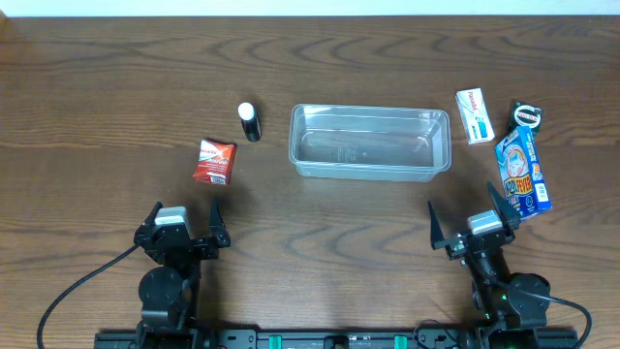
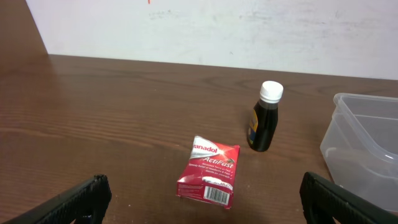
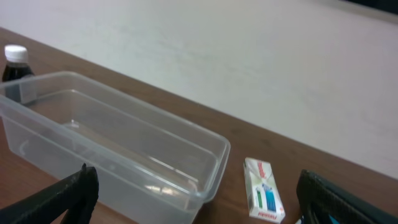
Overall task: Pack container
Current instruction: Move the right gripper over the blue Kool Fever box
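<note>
Next, the blue packet beside the small dark item needs my right gripper closed on the packet's middle (image 1: 524, 173).
The clear plastic container (image 1: 369, 142) sits empty at the table's middle; it also shows in the right wrist view (image 3: 118, 149) and at the edge of the left wrist view (image 2: 367, 149). A red Panadol packet (image 1: 213, 161) (image 2: 208, 172) lies to its left, with a small dark bottle with a white cap (image 1: 249, 121) (image 2: 264, 117) beside it. A white box (image 1: 474, 115) (image 3: 263, 198), a blue packet (image 1: 523, 173) and a small dark item (image 1: 526, 113) lie to the right. My left gripper (image 1: 186, 233) (image 2: 202, 202) and right gripper (image 1: 473, 228) (image 3: 199, 199) are open and empty near the front edge.
The wooden table (image 1: 97, 97) reaches a white wall at the back. Cables run from both arm bases at the front edge.
</note>
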`<state>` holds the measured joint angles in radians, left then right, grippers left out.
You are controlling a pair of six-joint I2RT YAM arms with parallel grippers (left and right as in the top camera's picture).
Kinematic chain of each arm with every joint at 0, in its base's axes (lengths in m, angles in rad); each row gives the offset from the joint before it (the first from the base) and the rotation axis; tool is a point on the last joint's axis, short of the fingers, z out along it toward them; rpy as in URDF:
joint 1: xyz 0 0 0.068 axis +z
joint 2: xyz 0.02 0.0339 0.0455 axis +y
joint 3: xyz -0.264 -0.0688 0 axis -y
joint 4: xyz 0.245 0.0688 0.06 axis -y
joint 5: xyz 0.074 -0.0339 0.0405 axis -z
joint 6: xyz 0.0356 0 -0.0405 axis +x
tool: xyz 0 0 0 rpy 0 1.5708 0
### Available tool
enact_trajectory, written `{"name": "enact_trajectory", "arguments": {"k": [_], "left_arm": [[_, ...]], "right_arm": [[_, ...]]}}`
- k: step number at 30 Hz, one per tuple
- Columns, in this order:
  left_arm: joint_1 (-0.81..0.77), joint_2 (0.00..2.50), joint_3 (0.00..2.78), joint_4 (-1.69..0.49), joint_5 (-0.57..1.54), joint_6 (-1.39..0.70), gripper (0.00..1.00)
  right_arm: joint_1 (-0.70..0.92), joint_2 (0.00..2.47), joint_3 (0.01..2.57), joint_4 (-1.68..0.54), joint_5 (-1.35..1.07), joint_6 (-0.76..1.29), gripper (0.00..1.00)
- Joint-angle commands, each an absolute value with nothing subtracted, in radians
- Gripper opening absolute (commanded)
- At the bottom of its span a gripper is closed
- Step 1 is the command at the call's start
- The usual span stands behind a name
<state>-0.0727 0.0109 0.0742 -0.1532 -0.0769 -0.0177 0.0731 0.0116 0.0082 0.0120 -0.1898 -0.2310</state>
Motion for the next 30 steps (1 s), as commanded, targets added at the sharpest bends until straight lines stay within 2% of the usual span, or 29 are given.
{"name": "enact_trajectory", "arguments": {"k": [1, 7, 13, 17, 23, 30], "left_arm": [[-0.067, 0.006, 0.068, -0.179, -0.060, 0.000, 0.98], [-0.067, 0.006, 0.068, -0.179, -0.060, 0.000, 0.98], [-0.067, 0.006, 0.068, -0.179, -0.060, 0.000, 0.98], [-0.067, 0.006, 0.068, -0.179, -0.060, 0.000, 0.98], [-0.067, 0.006, 0.068, -0.179, -0.060, 0.000, 0.98], [-0.067, 0.006, 0.068, -0.179, -0.060, 0.000, 0.98]], "right_arm": [[0.057, 0.006, 0.032, 0.006, -0.171, -0.199, 0.99], [0.046, 0.080, 0.221, -0.163, 0.000, -0.190, 0.99], [-0.035, 0.347, 0.486, -0.316, 0.059, -0.188, 0.99], [-0.106, 0.579, 0.664, -0.413, -0.040, -0.196, 0.99], [-0.244, 0.918, 1.030, -0.721, -0.232, -0.307, 0.99], [-0.376, 1.184, 1.317, -0.963, -0.319, -0.319, 0.99]]}}
